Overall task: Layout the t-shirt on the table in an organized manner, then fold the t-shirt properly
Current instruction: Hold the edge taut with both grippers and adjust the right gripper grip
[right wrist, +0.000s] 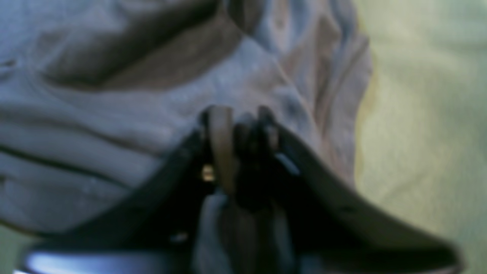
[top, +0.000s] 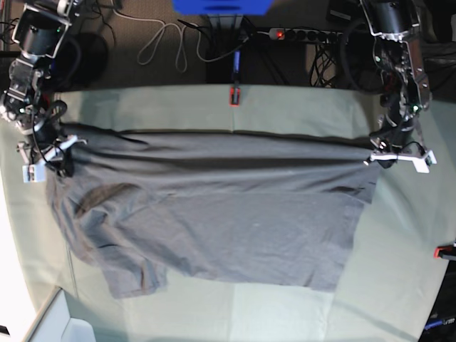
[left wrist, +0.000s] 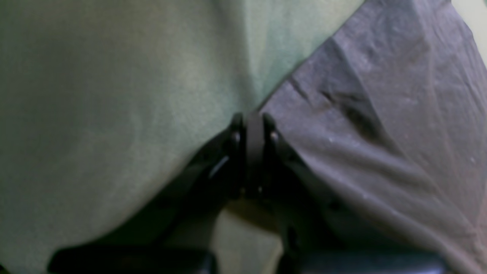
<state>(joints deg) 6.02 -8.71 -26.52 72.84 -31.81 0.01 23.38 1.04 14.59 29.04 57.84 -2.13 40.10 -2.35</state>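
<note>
I pinch bunched fabric inside the t-shirt's edge; my right gripper should open, take the t-shirt's corner (top: 75, 129) nearest my base, then straighten its upper edge.
The grey t-shirt (top: 214, 214) lies spread wide across the table (top: 299, 107), its upper edge pulled taut between both grippers. My left gripper (top: 387, 157), on the right in the base view, is shut on the shirt's corner. In the left wrist view the jaws (left wrist: 254, 122) pinch the shirt's edge (left wrist: 380, 114) over the green cloth (left wrist: 114, 114). My right gripper (top: 44, 151), on the left in the base view, is shut on bunched shirt fabric (right wrist: 114, 121); its jaws (right wrist: 237, 116) are closed. A dark collar curve (top: 107, 194) and a sleeve (top: 135, 278) show near that end.
Red clamps sit at the table's far edge (top: 234, 95) and right edge (top: 446, 251). Behind the table are a power strip (top: 299, 33), cables (top: 167, 43) and a blue object (top: 221, 6). A white surface (top: 60, 324) lies at the bottom left corner.
</note>
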